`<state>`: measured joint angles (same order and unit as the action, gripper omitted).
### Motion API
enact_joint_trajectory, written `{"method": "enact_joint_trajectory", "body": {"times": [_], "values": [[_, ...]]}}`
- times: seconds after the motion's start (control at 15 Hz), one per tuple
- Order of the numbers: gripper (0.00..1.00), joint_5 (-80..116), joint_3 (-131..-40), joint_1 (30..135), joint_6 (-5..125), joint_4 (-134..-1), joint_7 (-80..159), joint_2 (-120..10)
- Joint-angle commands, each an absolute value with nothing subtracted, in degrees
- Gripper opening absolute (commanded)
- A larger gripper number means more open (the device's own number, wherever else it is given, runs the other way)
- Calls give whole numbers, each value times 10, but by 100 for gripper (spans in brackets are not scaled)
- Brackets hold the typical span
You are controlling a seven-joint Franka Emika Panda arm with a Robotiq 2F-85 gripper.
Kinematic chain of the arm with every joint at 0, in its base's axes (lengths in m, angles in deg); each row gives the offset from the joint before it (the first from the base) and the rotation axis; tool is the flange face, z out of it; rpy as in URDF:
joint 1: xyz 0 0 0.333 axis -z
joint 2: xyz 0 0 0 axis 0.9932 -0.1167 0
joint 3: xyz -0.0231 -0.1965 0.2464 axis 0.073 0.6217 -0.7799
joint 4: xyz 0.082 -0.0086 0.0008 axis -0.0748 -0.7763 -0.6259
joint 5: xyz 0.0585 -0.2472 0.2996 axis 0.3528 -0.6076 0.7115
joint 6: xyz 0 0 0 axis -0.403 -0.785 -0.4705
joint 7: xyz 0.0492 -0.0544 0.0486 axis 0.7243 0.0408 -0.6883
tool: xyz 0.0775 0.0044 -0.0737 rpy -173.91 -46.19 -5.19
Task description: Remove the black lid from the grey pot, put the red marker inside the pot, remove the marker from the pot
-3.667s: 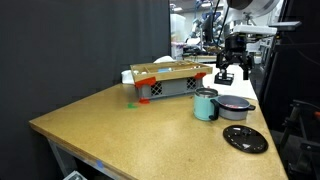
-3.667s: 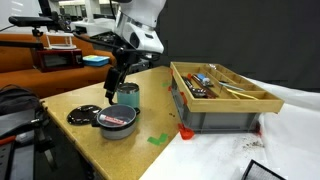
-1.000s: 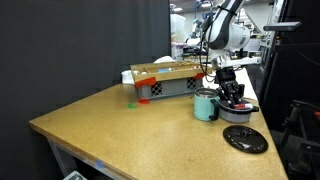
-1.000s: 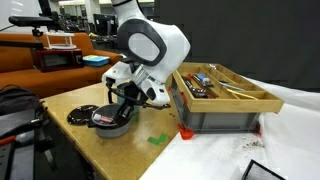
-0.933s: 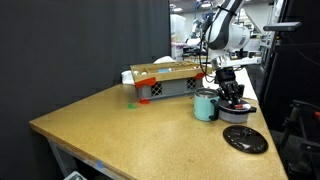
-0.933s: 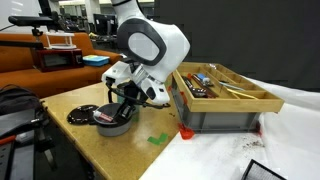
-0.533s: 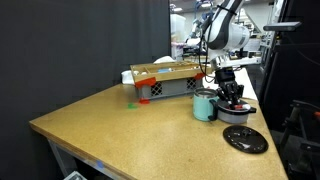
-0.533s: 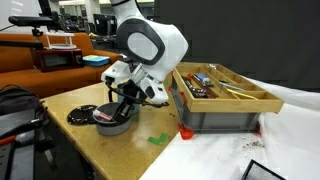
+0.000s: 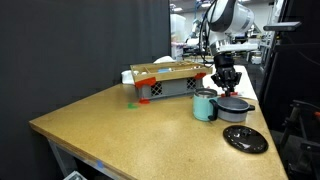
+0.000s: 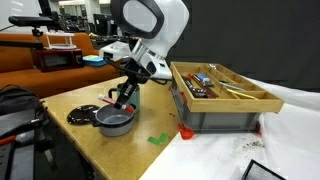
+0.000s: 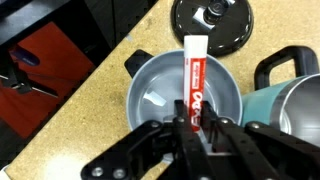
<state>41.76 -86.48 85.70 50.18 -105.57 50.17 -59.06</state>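
I will use my gripper to set the red marker down on the bare table (image 9: 203,141), in between the black lid and the long edge of the table.
My gripper (image 11: 193,120) is shut on the red marker (image 11: 195,70), which has a white band and hangs lengthwise over the open grey pot (image 11: 152,97). In both exterior views the gripper (image 9: 225,82) (image 10: 124,97) hovers a little above the pot (image 9: 238,108) (image 10: 114,122), with the marker lifted out of it. The black lid (image 11: 226,30) (image 9: 245,139) (image 10: 80,115) lies flat on the table beside the pot, knob up.
A teal mug (image 9: 205,105) (image 11: 292,105) stands right next to the pot. A grey crate with a wooden tray of tools (image 9: 168,79) (image 10: 220,95) sits farther along the table. Green tape (image 10: 158,139) marks the tabletop. The table edge (image 11: 90,75) runs close to the pot.
The gripper, down inside the pot a second ago, has closed on the marker and risen, lifting it clear of the pot.
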Motion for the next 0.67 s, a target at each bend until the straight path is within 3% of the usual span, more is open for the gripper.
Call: {"method": "enact_joint_trajectory", "body": {"times": [0.0,0.6], "values": [[5,404,-860,849,505,-1095,524,-524],[5,363,-903,798,517,-1159,563,-400]]}}
